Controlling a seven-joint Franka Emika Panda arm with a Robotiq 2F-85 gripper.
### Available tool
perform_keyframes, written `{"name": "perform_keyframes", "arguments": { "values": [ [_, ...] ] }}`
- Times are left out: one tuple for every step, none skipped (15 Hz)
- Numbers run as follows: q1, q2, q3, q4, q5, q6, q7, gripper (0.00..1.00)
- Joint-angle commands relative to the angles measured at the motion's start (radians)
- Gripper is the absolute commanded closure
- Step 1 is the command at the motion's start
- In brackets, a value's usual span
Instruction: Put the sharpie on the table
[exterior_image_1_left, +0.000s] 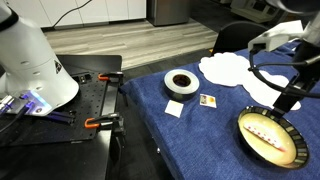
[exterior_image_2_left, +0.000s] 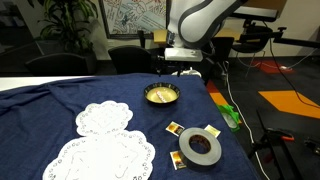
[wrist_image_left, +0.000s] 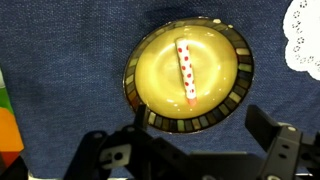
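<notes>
The sharpie is next for my gripper, which should reach down into the bowl and close on the middle of the sharpie (exterior_image_1_left: 267, 138) (wrist_image_left: 187, 75), between its red tip and its other end.
The sharpie (wrist_image_left: 186, 70), pale with red dots and a red tip, lies inside a bowl with a yellow inside and a dark patterned rim (wrist_image_left: 132, 95). The bowl stands on the dark blue table (wrist_image_left: 60, 50). In the wrist view my gripper (wrist_image_left: 203, 128) is open and empty, above the bowl's near rim, with its fingers apart from the sharpie. In both exterior views the gripper (exterior_image_1_left: 290, 100) (exterior_image_2_left: 183, 68) hangs above the bowl (exterior_image_1_left: 246, 123) (exterior_image_2_left: 161, 103). The sharpie shows faintly in the bowl in an exterior view (exterior_image_1_left: 268, 137).
A tape roll (exterior_image_1_left: 181, 83) (exterior_image_2_left: 200, 148), small cards (exterior_image_1_left: 208, 100) (exterior_image_2_left: 175, 128) and white doilies (exterior_image_1_left: 228, 68) (exterior_image_2_left: 105, 120) lie on the cloth. A black bench with orange clamps (exterior_image_1_left: 95, 100) stands beside the table. A green object (exterior_image_2_left: 231, 115) lies at the table's edge.
</notes>
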Motion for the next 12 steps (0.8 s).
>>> {"name": "perform_keyframes", "arguments": {
  "values": [
    [-0.002,0.08,-0.006,0.099,0.044,-0.071,-0.025,0.0],
    [-0.005,0.098,-0.003,0.117,0.049,-0.08,-0.034,0.0],
    [-0.009,0.117,0.001,0.135,0.055,-0.091,-0.044,0.0],
    [-0.015,0.133,0.008,0.151,0.067,-0.105,-0.059,0.0],
    [-0.014,0.149,0.004,0.166,0.071,-0.12,-0.065,0.0],
    [-0.015,0.167,0.003,0.183,0.076,-0.134,-0.069,0.0],
    [-0.017,0.183,0.002,0.197,0.081,-0.142,-0.077,0.0],
    [-0.017,0.199,0.0,0.212,0.082,-0.154,-0.078,0.0],
    [-0.017,0.219,-0.004,0.228,0.079,-0.157,-0.075,0.0],
    [-0.019,0.235,-0.004,0.24,0.078,-0.158,-0.075,0.0],
    [-0.019,0.251,-0.007,0.254,0.076,-0.156,-0.074,0.0],
    [-0.02,0.27,-0.008,0.266,0.074,-0.153,-0.075,0.0]
  ]
}}
